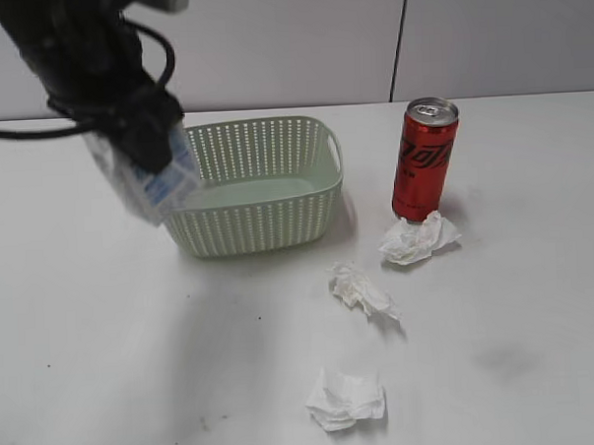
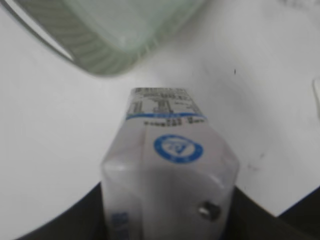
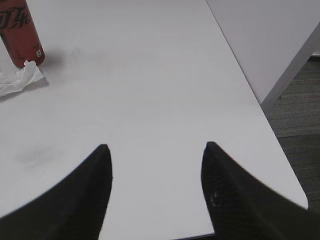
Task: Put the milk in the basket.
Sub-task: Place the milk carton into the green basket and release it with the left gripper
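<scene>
I will let go of the milk with my left gripper near the middle of the basket's bottom [image 1: 232,180], a little way away from the red can. The milk is now tilted in the air beside the basket.
My left gripper [image 1: 141,150] is shut on the milk [image 1: 157,184], a small white carton with blue print. It holds the carton tilted in the air just left of the basket's left end. The pale green basket [image 1: 263,224] stands on the white table behind the middle, with nothing showing inside. In the left wrist view the milk [image 2: 167,165] fills the lower centre between the jaws, and a basket corner [image 2: 100,55] shows at the top left. My right gripper [image 3: 156,150] is open and empty over bare table near the right edge.
A red can [image 1: 424,158] stands right of the basket and also shows in the right wrist view [image 3: 20,35]. Three crumpled tissues lie on the table: by the can [image 1: 416,239], at the middle [image 1: 361,291] and near the front [image 1: 344,400]. The table's right edge [image 3: 260,107] drops to the floor.
</scene>
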Available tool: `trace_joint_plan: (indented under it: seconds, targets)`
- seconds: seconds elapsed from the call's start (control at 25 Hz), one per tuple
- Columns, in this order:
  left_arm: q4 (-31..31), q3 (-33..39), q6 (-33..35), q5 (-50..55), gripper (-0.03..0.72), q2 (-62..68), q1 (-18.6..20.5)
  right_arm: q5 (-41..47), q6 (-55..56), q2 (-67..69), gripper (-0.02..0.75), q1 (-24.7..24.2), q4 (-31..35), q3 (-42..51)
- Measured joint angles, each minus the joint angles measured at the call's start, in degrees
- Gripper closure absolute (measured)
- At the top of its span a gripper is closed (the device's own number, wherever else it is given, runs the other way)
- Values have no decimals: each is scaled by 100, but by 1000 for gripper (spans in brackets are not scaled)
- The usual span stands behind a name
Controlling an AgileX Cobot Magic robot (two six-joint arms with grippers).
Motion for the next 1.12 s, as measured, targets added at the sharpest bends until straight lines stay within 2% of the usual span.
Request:
trace_joint_plan:
  seconds: [0.16,0.28,0.6,0.92,1.12]
  targets:
    - [39,-933,0,-48,374,60,0,0,0,0,290,0,0,0]
    - [67,-1245,0,-500,374,291,0,0,0,0,290,0,0,0]
    - [78,-1268,0,-1295,375,1352,0,0,0,0,290,0,0,0]
    - [214,-1268,0,-1425,376,2335,0,0,0,0,290,0,0,0]
    - [234,-1268,0,-1630,363,2509,0,0,0,0,290,0,0,0]
